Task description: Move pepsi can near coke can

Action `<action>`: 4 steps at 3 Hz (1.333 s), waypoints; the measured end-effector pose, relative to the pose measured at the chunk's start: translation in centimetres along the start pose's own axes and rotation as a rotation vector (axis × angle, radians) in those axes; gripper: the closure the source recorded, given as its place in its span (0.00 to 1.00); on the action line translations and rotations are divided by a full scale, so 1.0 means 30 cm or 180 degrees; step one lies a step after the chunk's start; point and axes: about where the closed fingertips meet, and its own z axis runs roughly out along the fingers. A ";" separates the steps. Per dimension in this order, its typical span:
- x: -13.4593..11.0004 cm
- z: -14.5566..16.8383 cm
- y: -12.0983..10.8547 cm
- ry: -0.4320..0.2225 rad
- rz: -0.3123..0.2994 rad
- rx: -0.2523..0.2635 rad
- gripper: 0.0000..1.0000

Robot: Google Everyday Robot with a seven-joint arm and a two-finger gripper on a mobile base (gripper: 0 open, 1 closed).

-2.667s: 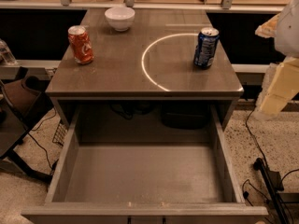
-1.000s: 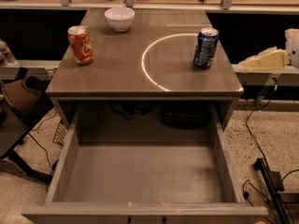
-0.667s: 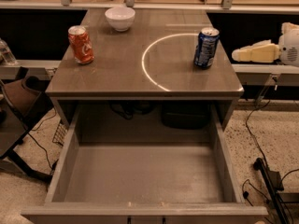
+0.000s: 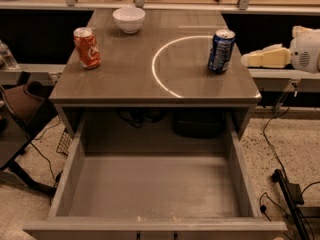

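The robot's gripper should close around the pepsi can's upper half (image 4: 221, 49), just below its silver top.
The pepsi can (image 4: 220, 51), dark blue with a silver top, stands upright at the right of the grey table top (image 4: 125, 79), on the right edge of a bright ring of light. The coke can (image 4: 87, 47), red-orange with white script, stands upright at the left edge. The two cans are far apart. My gripper (image 4: 247, 60), cream-coloured, reaches in from the right at the pepsi can's height, just right of the can and not touching it.
A white bowl (image 4: 129, 19) sits at the back of the table top. Below the top a wide empty drawer (image 4: 150, 186) stands pulled out toward the camera. Cables and a stand lie on the floor at the right. A chair base is at the left.
My gripper has moved back and left, toward the pepsi can. The cans, bowl and drawer have not moved.
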 end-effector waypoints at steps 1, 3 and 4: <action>-0.011 0.117 0.091 -0.0165 0.0039 -0.0282 0.00; -0.054 0.328 0.194 -0.0462 0.0180 -0.0722 0.00; -0.054 0.334 0.199 -0.0465 0.0183 -0.0733 0.18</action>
